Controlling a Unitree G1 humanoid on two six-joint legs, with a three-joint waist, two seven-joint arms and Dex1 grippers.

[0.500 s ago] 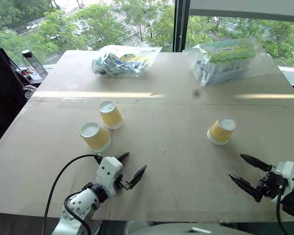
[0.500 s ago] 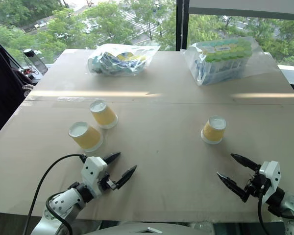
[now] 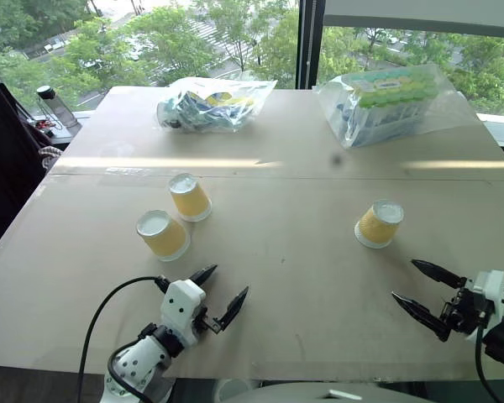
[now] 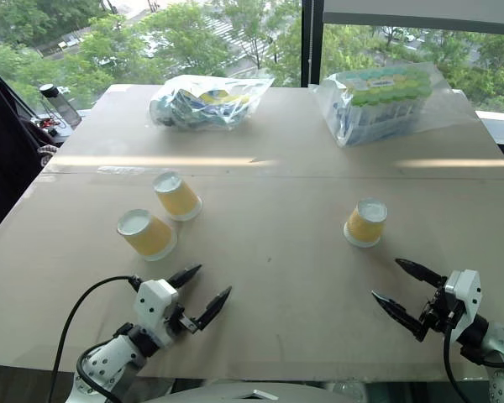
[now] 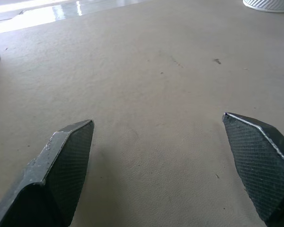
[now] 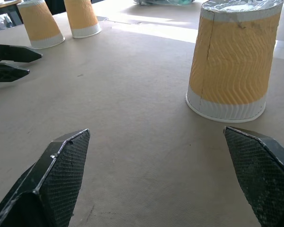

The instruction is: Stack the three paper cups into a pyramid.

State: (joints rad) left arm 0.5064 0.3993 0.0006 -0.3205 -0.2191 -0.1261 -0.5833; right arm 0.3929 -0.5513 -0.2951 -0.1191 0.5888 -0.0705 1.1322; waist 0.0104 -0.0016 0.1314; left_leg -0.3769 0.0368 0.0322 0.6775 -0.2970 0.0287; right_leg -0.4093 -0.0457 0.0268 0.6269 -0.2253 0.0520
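Two paper cups stand close together as a pair in front of me. I will close my left gripper on the yellow middle point(image 3: 167, 241) of the nearer paper cup.
Three yellow paper cups stand upside down and apart on the tan table point(image 3: 286, 252). One cup point(image 3: 190, 196) and a second cup point(image 3: 162, 233) stand close together on the left. The third cup point(image 3: 380, 223) stands alone on the right, large in the right wrist view point(image 6: 229, 71). My left gripper point(image 3: 225, 283) is open and empty, low over the table just short of the two left cups. My right gripper point(image 3: 406, 280) is open and empty too, a short way nearer than the third cup and angled left.
Two clear plastic bags of packaged goods lie at the far end of the table, one at the back left point(image 3: 214, 102) and one at the back right point(image 3: 391, 102). A dark bottle point(image 3: 55, 105) stands beyond the table's left edge. Windows lie behind.
My left gripper has drawn back slightly toward the near table edge. The right gripper and the cups stay where they were.
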